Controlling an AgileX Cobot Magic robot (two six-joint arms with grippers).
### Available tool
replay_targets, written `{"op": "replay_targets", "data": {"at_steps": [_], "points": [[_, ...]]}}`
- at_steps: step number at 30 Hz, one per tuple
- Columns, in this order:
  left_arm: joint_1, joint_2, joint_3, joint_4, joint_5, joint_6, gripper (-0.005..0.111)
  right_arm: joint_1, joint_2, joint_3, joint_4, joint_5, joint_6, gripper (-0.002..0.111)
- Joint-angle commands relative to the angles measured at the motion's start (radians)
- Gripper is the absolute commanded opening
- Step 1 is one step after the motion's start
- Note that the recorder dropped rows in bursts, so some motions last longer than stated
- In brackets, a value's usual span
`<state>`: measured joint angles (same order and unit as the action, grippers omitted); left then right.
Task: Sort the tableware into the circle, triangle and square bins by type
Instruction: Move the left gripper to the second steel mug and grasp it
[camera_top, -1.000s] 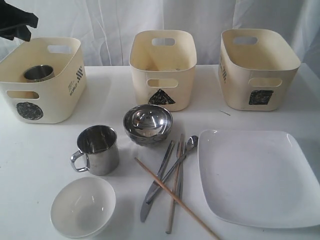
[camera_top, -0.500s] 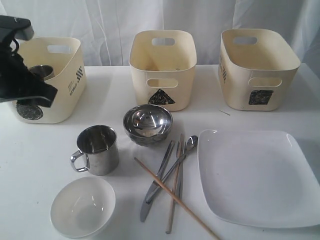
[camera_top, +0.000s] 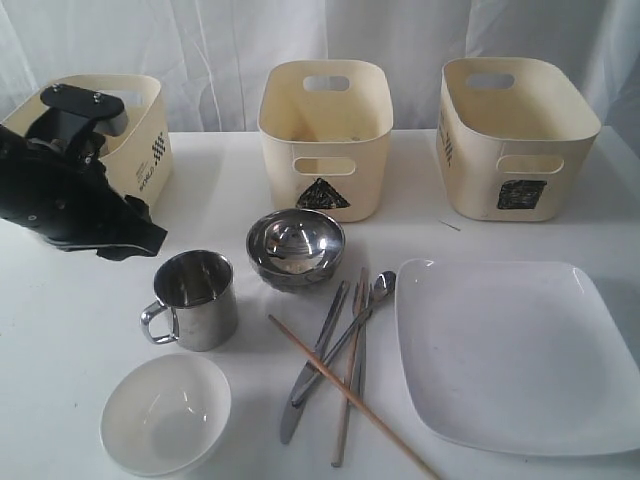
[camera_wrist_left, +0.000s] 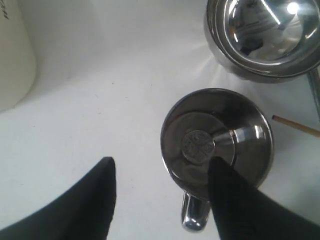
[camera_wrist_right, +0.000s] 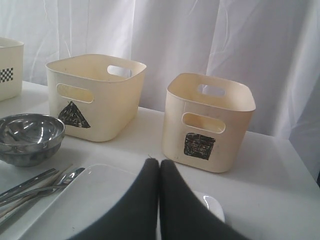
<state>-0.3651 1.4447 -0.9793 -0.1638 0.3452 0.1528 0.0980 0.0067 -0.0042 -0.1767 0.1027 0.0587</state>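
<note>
My left gripper should close on the steel mug's rim (camera_top: 157, 279) (camera_wrist_left: 163, 150) next to its handle, on the mug's side toward the circle bin.
A steel mug (camera_top: 195, 298) stands upright left of centre, handle to the left. My left gripper (camera_top: 142, 240) hangs open just above and left of it. In the left wrist view the left gripper (camera_wrist_left: 160, 172) straddles the mug's (camera_wrist_left: 195, 145) handle side, one finger (camera_wrist_left: 235, 200) over its rim. A steel bowl (camera_top: 296, 248) sits behind the mug and a white bowl (camera_top: 165, 412) in front. Knife (camera_top: 312, 372), fork (camera_top: 358, 360), spoon (camera_top: 345, 335) and chopsticks (camera_top: 350, 395) lie crossed beside the square plate (camera_top: 515, 355). My right gripper (camera_wrist_right: 159, 162) is shut and empty short of the plate (camera_wrist_right: 90, 200). The arm hides the second mug.
Three cream bins line the back: circle bin (camera_top: 140, 150) at left behind my left arm, triangle bin (camera_top: 325, 135) in the middle, square bin (camera_top: 515, 135) at right. The right wrist view shows the triangle bin (camera_wrist_right: 95, 95) and square bin (camera_wrist_right: 207, 120).
My left arm has come down from over the circle bin, forward and to the right, to the steel mug on the table. Nothing on the table has moved.
</note>
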Motion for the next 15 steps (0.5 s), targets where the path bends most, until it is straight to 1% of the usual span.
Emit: {"op": "replay_targets", "data": {"at_steps": [1,11,15], "points": [[-0.006,0.059,0.007,-0.036,-0.013,0.005,0.059,0.001,-0.007,0.004,0.000,0.007,0.004,0.000],[-0.006,0.173,0.007,-0.036,-0.078,0.005,0.059,0.001,-0.007,0.004,0.000,0.007,0.004,0.000],[-0.006,0.242,0.007,-0.040,-0.156,0.005,0.059,0.001,-0.007,0.004,0.000,0.007,0.004,0.000]]}}
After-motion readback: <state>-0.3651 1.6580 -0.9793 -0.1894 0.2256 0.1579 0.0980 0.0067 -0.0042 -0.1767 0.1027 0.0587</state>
